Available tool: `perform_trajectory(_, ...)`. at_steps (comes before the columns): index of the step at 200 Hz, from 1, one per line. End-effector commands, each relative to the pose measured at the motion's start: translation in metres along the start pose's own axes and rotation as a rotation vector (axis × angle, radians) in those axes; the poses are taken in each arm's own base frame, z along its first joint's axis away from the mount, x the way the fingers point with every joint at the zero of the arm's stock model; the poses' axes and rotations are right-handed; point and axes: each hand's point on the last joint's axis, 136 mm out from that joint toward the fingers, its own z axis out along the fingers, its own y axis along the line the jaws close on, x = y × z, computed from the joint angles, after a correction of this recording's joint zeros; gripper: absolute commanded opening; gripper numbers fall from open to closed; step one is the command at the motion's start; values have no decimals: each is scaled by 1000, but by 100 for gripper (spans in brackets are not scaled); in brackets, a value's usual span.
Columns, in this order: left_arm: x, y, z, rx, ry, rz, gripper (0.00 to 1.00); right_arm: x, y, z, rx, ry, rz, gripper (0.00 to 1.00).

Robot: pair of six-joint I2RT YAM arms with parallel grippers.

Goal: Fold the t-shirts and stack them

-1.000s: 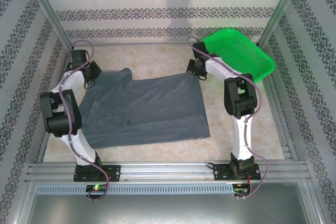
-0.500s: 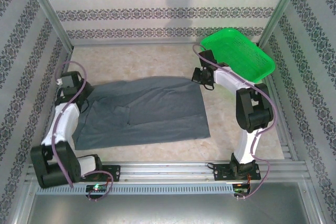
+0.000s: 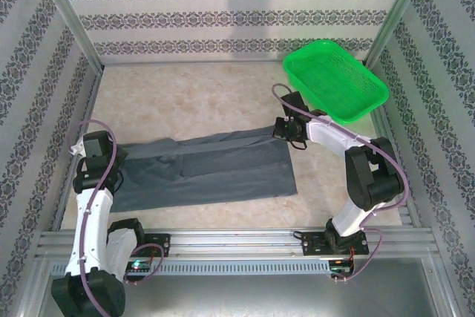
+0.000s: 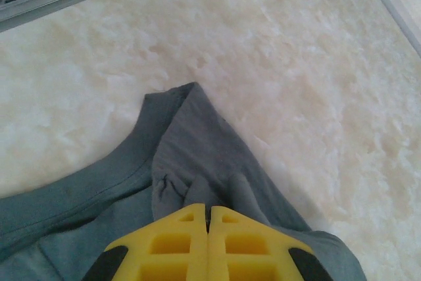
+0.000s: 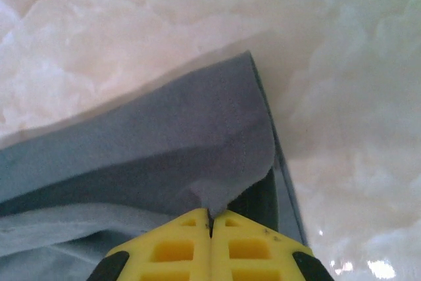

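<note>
The upper layer's hem curls in short of the lower layer's edge. My right gripper needs to put it down, grab the hem [image 5: 268, 159] again and pull it flush.
The dark slate-grey t-shirt [image 3: 208, 172] lies doubled over lengthwise as a long band across the near half of the table. My left gripper [image 3: 111, 159] is shut on its left end, where grey cloth [image 4: 197, 162] bunches just ahead of the yellow fingertips [image 4: 174, 228]. My right gripper [image 3: 284, 133] is shut on the far right corner, a pinched fold of t-shirt [image 5: 197, 143] rising from between the closed yellow fingertips [image 5: 247, 231]. Both held edges sit slightly raised over the lower layer.
A green basket [image 3: 338, 83] stands at the back right, close behind my right arm. Bare pale marbled table [image 3: 193, 94] stretches behind the shirt. Patterned walls and metal frame posts enclose the table; a rail runs along the near edge.
Both grippers have pulled the shirt's far edge toward the near side, folding the spread shirt into a narrower band. The left arm has swung toward the near side and the right arm has drawn in the same way, its elbow bending more.
</note>
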Motion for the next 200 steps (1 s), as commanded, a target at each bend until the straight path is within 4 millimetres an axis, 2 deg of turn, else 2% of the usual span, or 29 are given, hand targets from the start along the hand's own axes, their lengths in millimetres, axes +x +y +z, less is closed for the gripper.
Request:
perform_trajectory(1,-7,13,-10,-76,-18,-21,0,0,-3,-14,24,-51,6,0)
perform_trajectory(27,-9,27,-20,-148,-30,-34,0,5,-11,-20,50,-62,11,0)
perform_trajectory(50,-4,36,-23,-190,-9,-30,0,10,-16,-22,62,-62,13,0)
perform_trajectory(120,36,65,-16,-254,92,-30,0,38,-35,-19,102,-28,30,0)
perform_trajectory(142,53,79,-16,-288,126,-47,0,49,-45,-19,127,-8,55,10)
perform_trajectory(166,60,84,-15,-288,120,-97,0,56,-56,-24,111,-15,148,28)
perform_trajectory(182,64,87,-14,-300,128,-112,0,53,-56,-32,92,-39,196,31)
perform_trajectory(200,68,85,-10,-285,143,-121,0,44,-48,-39,59,-54,230,32)
